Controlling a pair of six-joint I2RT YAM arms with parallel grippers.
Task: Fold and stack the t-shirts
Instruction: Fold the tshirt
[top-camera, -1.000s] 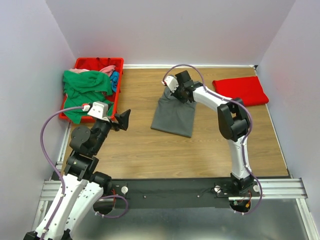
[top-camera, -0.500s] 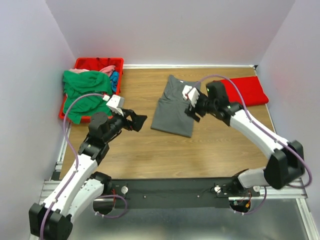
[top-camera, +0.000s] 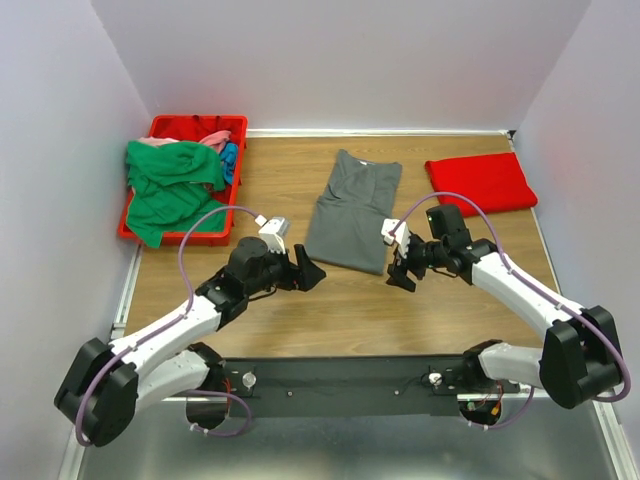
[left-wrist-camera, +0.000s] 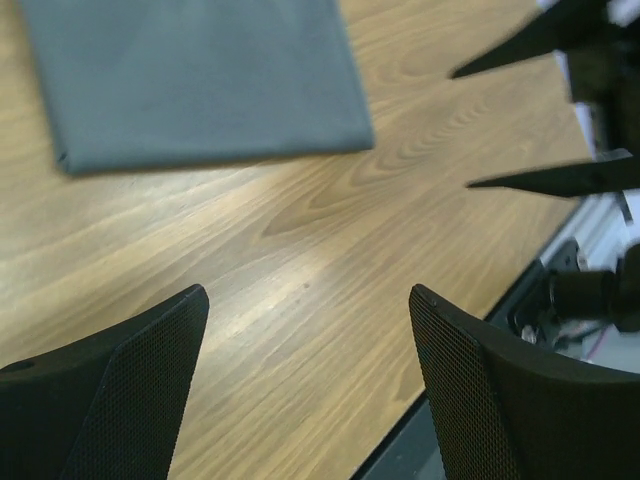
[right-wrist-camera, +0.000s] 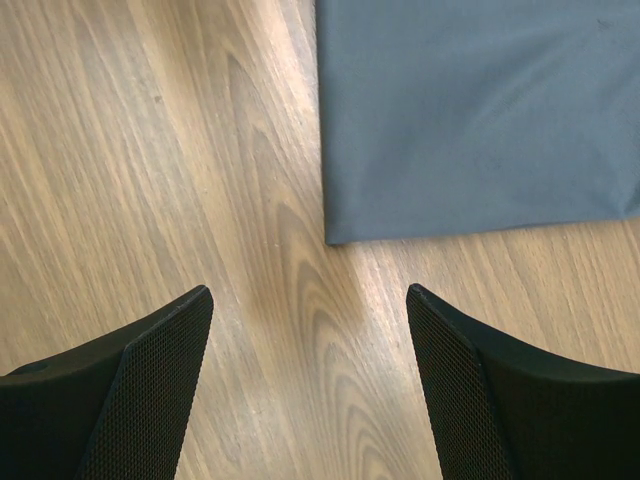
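My right gripper should close on the near hem's corner (top-camera: 380, 270) (right-wrist-camera: 336, 228) of the dark grey t-shirt, on the side toward the red t-shirt.
The dark grey t-shirt (top-camera: 352, 210) lies flat mid-table as a long narrow strip, collar at the far end. Its near hem shows in both wrist views (left-wrist-camera: 190, 80) (right-wrist-camera: 480, 120). My left gripper (top-camera: 310, 275) (left-wrist-camera: 308, 292) hovers open over bare wood just short of the hem's left corner. The right gripper (top-camera: 402, 272) (right-wrist-camera: 308, 290) is open too, low over the wood beside the hem's right corner, with nothing between its fingers. A bright red t-shirt (top-camera: 480, 182) rests folded at the far right. Green (top-camera: 170, 185), pink (top-camera: 215, 138) and blue (top-camera: 230, 160) t-shirts are heaped at the far left.
The heap of shirts sits in a red plastic bin (top-camera: 197, 125) against the left wall. White walls enclose the table on three sides. A black rail (top-camera: 340, 375) runs along the near edge. The right gripper's fingers (left-wrist-camera: 560, 178) show in the left wrist view.
The right gripper opened and let go of the grey shirt, which now lies stretched out; it drew back to the near hem. The left arm swung from the bin to the hem's left corner.
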